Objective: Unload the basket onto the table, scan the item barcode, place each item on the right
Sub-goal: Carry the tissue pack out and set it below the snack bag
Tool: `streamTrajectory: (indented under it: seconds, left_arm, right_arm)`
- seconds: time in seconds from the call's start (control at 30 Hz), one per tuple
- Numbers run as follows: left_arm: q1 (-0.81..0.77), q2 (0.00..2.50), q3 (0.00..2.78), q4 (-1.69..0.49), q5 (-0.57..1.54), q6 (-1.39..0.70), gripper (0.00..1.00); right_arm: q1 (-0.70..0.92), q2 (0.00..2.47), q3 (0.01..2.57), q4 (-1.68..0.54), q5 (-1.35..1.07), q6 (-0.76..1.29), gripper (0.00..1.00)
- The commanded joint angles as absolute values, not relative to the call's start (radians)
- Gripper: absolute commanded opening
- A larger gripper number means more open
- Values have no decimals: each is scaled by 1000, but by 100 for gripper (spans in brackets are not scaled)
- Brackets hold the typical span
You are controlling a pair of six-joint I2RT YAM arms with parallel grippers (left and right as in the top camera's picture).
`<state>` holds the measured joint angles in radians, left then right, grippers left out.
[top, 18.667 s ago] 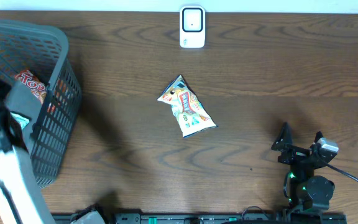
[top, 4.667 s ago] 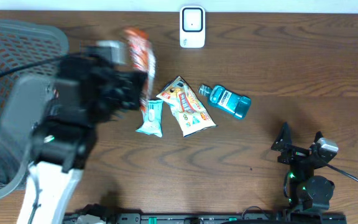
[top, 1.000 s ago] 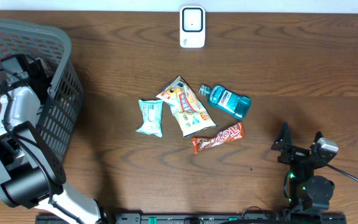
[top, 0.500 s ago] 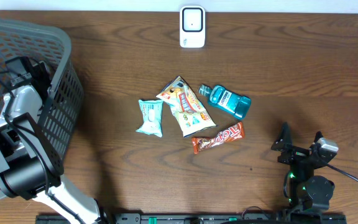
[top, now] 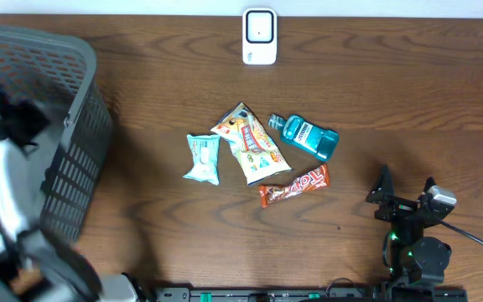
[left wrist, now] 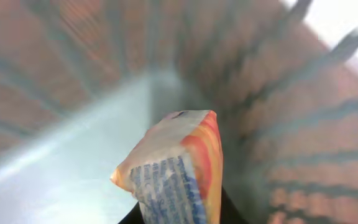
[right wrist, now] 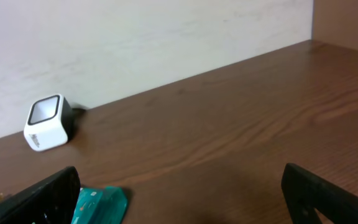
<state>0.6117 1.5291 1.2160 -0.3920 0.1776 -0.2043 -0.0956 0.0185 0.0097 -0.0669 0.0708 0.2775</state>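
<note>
Next, I let go of the orange and white packet with my left gripper between the pale blue packet and the red chocolate bar (top: 231, 179).
In the left wrist view my left gripper (left wrist: 182, 218) is shut on an orange and white packet (left wrist: 176, 168) with blue print, held up inside the grey basket (left wrist: 303, 124). From overhead the left arm (top: 7, 168) is a blur over that basket (top: 78, 159). The white barcode scanner (top: 259, 36) stands at the table's far edge and also shows in the right wrist view (right wrist: 45, 122). My right gripper (top: 406, 186) rests open at the near right, nothing between its fingers (right wrist: 48, 199).
In the middle of the table lie a pale blue packet (top: 202, 158), a colourful snack bag (top: 251, 144), a teal bottle (top: 309, 135) and a red chocolate bar (top: 294, 185). A corner of the teal bottle (right wrist: 98, 205) shows in the right wrist view.
The left gripper has shut on the packet in the basket, and the left arm has swung toward the near side, blurred with motion. The right arm has not moved, and the pale blue packet, teal bottle and chocolate bar have come onto the table.
</note>
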Motion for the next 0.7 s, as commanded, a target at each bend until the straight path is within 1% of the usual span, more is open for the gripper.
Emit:
streamTrajectory:
  seconds: [0.0,0.07,0.17,0.23,0.3,0.47,0.57,0.67]
  left_arm:
    - [633,1333,1225,-395,176,-429,7]
    - [625,1233,1225,-398,234,-496,7]
    - [573,1127,1225,-399,382,-518,8]
    - [499,1077,1225,-428,474,-514,8]
    - [405,1052,1225,-487,509,-489,7]
    - [91,1067,1186,-674,483,-349,7]
    - [-106,1111,1122,-714,387,-333,8]
    - [-287,1164,1042,-705,286,-333,7]
  right_arm:
    - [-91,18,6,-67,72,268,99]
    - [-91,18,6,-67,72,269,99]
    - [-91,18,6,-67,72,268,99]
    - [-91,18,6,-67,72,268,99]
    - [-91,18,6,-67,72,268,99]
    - [-91,18,6,-67,72,269,99]
    - [-91,18,6,-67,72,268,99]
    - [-91,18,6,-67,72,269,99]
